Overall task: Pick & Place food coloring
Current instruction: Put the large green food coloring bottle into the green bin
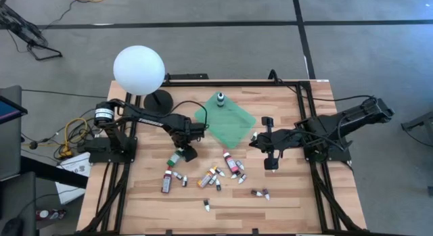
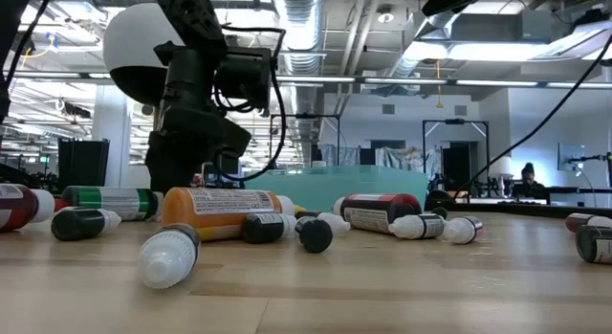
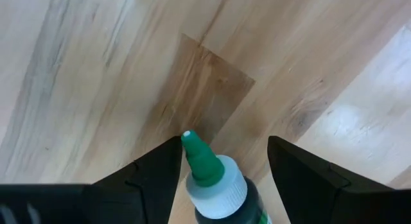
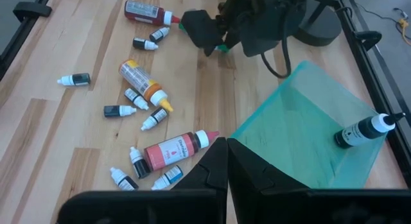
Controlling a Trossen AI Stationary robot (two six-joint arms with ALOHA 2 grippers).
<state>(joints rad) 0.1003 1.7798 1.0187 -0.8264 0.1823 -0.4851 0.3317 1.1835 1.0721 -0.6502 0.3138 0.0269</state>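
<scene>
The bottle's green nozzle slants toward one finger; next my left gripper shifts back toward the bottle's body, closing around its white collar (image 3: 219,190).
A dark bottle of food coloring with a green nozzle and a white collar (image 3: 215,185) lies on the wooden table (image 1: 135,195), left of the green tray (image 1: 233,131). My left gripper (image 3: 225,140) points down over it, open, one finger on each side of its nozzle end; in the high view the gripper (image 1: 184,153) stands beside the bottle (image 1: 174,157). My right gripper (image 4: 227,144) hangs shut above the table, right of the tray (image 4: 289,140), holding nothing. A dark white-capped bottle (image 4: 363,129) stands on the tray's far corner.
Several more small bottles lie scattered near the table's front: a red one (image 4: 176,150), an orange one (image 4: 144,79) and tiny white-tipped ones (image 1: 213,176). A white globe lamp (image 1: 139,70) on a black base stands at the far left. Bare wood shows at the front left.
</scene>
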